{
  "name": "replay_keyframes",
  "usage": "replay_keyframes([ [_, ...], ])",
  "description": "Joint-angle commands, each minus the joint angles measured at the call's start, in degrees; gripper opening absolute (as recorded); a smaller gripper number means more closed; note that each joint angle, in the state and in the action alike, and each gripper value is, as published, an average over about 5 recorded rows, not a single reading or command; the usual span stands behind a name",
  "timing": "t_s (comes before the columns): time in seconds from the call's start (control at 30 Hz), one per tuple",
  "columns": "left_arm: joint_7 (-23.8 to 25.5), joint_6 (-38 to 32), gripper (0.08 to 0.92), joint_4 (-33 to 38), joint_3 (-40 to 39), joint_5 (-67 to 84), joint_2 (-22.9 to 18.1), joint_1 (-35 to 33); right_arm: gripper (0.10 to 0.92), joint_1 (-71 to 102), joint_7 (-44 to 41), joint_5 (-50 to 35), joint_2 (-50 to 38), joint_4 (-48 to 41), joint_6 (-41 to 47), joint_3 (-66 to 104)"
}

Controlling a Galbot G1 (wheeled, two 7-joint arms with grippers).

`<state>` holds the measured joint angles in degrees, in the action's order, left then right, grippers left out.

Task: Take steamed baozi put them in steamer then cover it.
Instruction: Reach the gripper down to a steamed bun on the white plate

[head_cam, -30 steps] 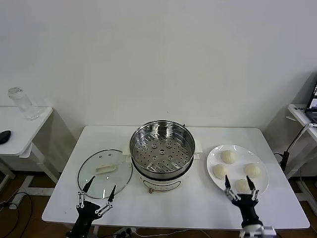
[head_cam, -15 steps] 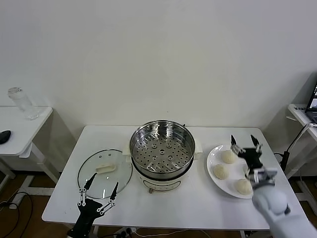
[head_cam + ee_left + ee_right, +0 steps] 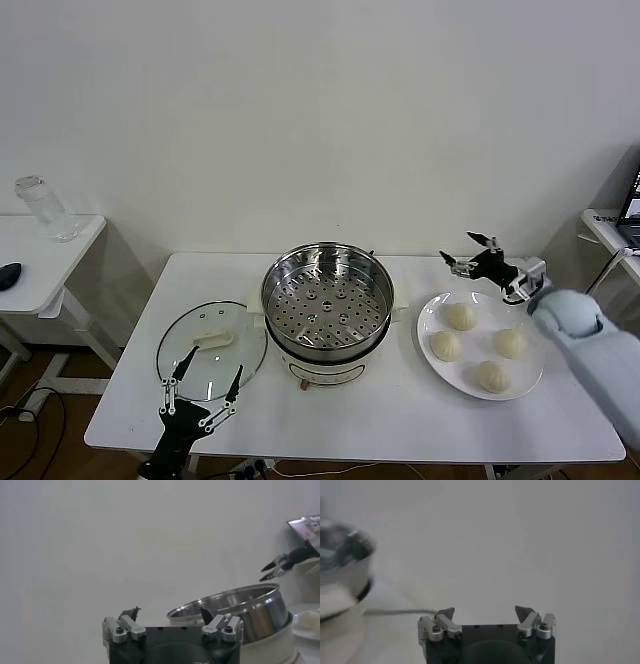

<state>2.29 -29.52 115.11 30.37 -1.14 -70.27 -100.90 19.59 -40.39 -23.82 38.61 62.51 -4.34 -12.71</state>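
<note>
The robot's right gripper needs to next close on the sides of the steamed baozi (image 3: 461, 316) that is nearest the white plate's far edge.
The steamer (image 3: 326, 295) is a shiny perforated steel basket on a white pot base at the table's centre, with nothing in it. Several steamed baozi (image 3: 461, 316) lie on a white plate (image 3: 428, 322) to its right. The cover (image 3: 212, 348), a glass lid with a cream handle, lies flat to the steamer's left. My right gripper (image 3: 458, 247) hangs open and empty above the plate's far edge, pointing toward the steamer; its own view shows its bare jaws (image 3: 484, 612). My left gripper (image 3: 208, 372) stands open at the front edge by the cover, facing the steamer (image 3: 235, 605).
The white table (image 3: 400, 420) has bare room in front of the steamer. A side table at the left carries a clear bottle (image 3: 45, 208) and a dark object (image 3: 8, 273). Another table's edge (image 3: 610, 225) shows at the far right.
My right arm has lifted from the table's front edge, swept back over the plate and now reaches in from the right above its far side. The left gripper has barely shifted.
</note>
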Motion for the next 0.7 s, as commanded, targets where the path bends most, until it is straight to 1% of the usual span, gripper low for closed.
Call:
replay_keyframes([
  [0.03,0.2,0.1,0.823,0.1,0.3,-0.4,-0.3,0.0,0.823,-16.1,-26.0,12.7,-0.9,-11.9,-1.9,-12.3],
  [0.13,0.3,0.1,0.823,-0.1,0.6,-0.7,-0.5,0.0,0.823,-18.8,-29.3,18.6,0.9,-13.8,-2.2,-14.8],
  [0.33,0.2,0.3,0.823,-0.2,1.1,-1.0,-1.0,-0.1,0.823,-21.7,-33.1,28.4,3.6,-14.7,-2.1,-19.7],
  [0.5,-0.1,0.6,0.823,-0.1,1.4,-1.3,-1.2,-0.2,0.823,-22.5,-34.7,32.5,6.3,-17.1,-2.7,-21.7],
  [0.7,-0.1,0.4,0.823,-0.3,1.3,-1.4,-1.4,-0.2,0.823,-22.0,-33.8,36.4,9.8,-19.5,-3.5,-21.5],
])
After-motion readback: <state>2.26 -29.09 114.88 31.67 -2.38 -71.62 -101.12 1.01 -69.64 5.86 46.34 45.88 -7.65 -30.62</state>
